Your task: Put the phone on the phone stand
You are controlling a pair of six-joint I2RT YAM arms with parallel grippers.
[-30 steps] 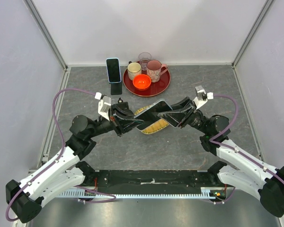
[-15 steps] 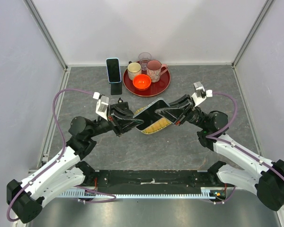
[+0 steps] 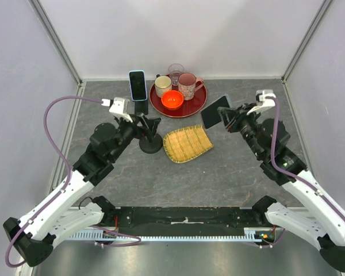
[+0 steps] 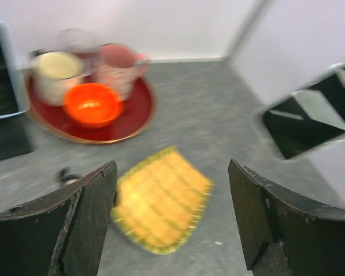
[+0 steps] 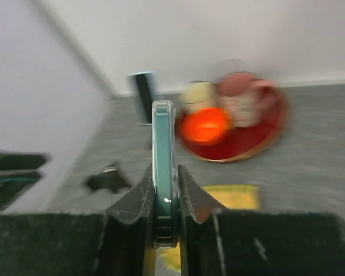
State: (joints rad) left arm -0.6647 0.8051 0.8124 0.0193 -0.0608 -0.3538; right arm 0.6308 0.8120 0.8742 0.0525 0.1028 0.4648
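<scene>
I should grip the stand's clamp (image 5: 107, 180) with my left gripper and steady it before my right gripper brings the phone in, because the phone stand stands free on its round base.
My right gripper (image 3: 227, 117) is shut on a dark phone (image 3: 214, 111) and holds it in the air at the right, beside the red tray. In the right wrist view the phone (image 5: 164, 144) stands edge-on between the two fingers of that gripper (image 5: 164, 172). My left gripper (image 3: 150, 123) is open and empty, hovering just above a black round-based phone stand (image 3: 151, 144). Blurred, the stand (image 5: 106, 181) also shows in the right wrist view. From the left wrist, the gripper (image 4: 172, 169) looks past its wide-apart fingers at the held phone (image 4: 302, 123).
A yellow woven mat (image 3: 187, 144) lies in the middle between the arms. The red tray (image 3: 199, 106) at the back carries two cups, a glass and an orange bowl (image 3: 172, 100). A blue-cased phone (image 3: 137, 85) stands upright left of the tray.
The left gripper opened, let go of the phone and drew back to the left. The right gripper closed on the phone and carried it away to the back right.
</scene>
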